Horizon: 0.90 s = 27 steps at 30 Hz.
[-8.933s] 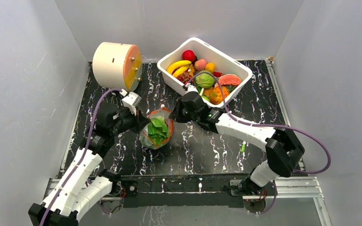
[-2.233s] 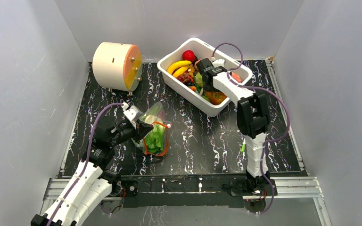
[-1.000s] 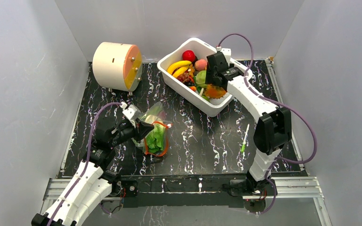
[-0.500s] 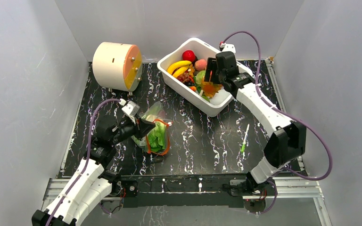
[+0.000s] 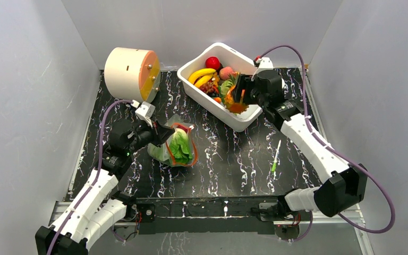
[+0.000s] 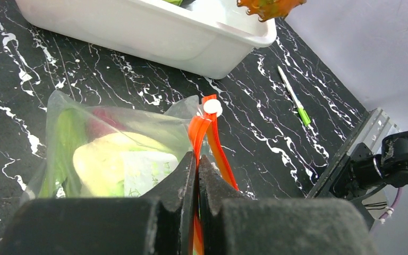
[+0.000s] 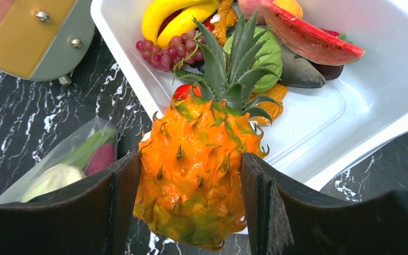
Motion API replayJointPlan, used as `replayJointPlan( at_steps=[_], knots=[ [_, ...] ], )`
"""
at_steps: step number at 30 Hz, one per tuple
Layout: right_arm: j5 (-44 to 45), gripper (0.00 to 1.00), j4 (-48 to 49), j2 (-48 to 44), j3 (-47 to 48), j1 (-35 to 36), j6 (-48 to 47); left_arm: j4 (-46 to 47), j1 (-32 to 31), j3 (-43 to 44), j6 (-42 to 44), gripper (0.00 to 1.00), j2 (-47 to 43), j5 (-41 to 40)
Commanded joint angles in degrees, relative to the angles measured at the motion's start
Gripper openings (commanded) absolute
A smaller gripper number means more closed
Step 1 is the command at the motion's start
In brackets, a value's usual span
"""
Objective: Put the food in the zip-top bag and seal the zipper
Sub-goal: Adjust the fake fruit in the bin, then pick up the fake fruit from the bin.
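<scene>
The robot's right gripper will release the orange toy pineapple on the bare bottom at the near end of the white tub [image 7: 292,143]. The pineapple is lifted above the tub's near edge now.
The clear zip-top bag [image 5: 174,149] lies on the black marbled table with leafy greens [image 6: 106,164] and a dark red piece inside. My left gripper [image 6: 197,159] is shut on its orange-red zipper [image 6: 212,139] and holds the mouth up. An orange toy pineapple [image 7: 199,159] with a green crown is pinched between the pads of my right gripper [image 5: 237,97], lifted above the near edge of the white tub [image 5: 213,101]. More food stays in the tub: a banana [image 5: 202,74], grapes [image 7: 162,49], a watermelon slice [image 7: 311,40] and a red ball [image 5: 212,62].
A cream cylinder with an orange face [image 5: 132,74] stands at the back left. A white and green pen [image 5: 275,156] lies on the table right of the middle. Grey walls close in both sides and the back. A metal rail [image 5: 329,210] runs along the near edge.
My right gripper has lifted the pineapple out of the tub and drawn it toward the tub's near edge. My left gripper has shifted the bag slightly up and to the right.
</scene>
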Motion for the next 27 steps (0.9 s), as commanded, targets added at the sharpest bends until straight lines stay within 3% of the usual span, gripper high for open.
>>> replayJointPlan(
  at_steps=[1, 6, 9, 13, 16, 17, 23, 27],
  knots=[
    [3.72, 0.33, 8.27, -0.97, -0.74, -0.43, -4.80, 0.28, -0.14, 2.68, 2.65, 0.00, -0.12, -1.93],
    [13.41, 0.37, 9.34, 9.70, 2.87, -1.19, -6.51, -3.07, -0.15, 1.80, 12.94, 0.00, -2.57, 1.65],
    [15.57, 0.39, 13.02, 14.13, -0.44, -1.57, -8.71, -4.22, -0.12, 0.83, 14.77, 0.00, -3.85, 3.16],
    [19.03, 0.59, 5.30, 20.67, 7.48, -2.60, -9.56, -2.50, -0.12, -2.09, 14.63, 0.00, -5.49, 4.70],
    [13.36, 0.78, -0.72, 22.97, 17.20, -2.57, -10.49, -3.33, -0.18, -1.88, 14.83, 0.00, -6.04, 4.30],
    [12.10, 0.79, -0.97, 24.91, 19.26, -2.63, -10.34, -3.32, -0.10, -1.71, 14.59, 0.00, -6.00, 4.37],
    [0.36, 0.80, -0.49, 31.28, 29.20, -2.61, -10.58, -3.38, -0.08, -1.72, 12.91, 0.00, -5.63, 4.09],
    [-5.70, 0.68, 2.60, 37.73, 34.80, -2.58, -11.01, -3.64, -0.15, -1.54, 12.67, 0.00, -5.44, 3.90]
  ],
)
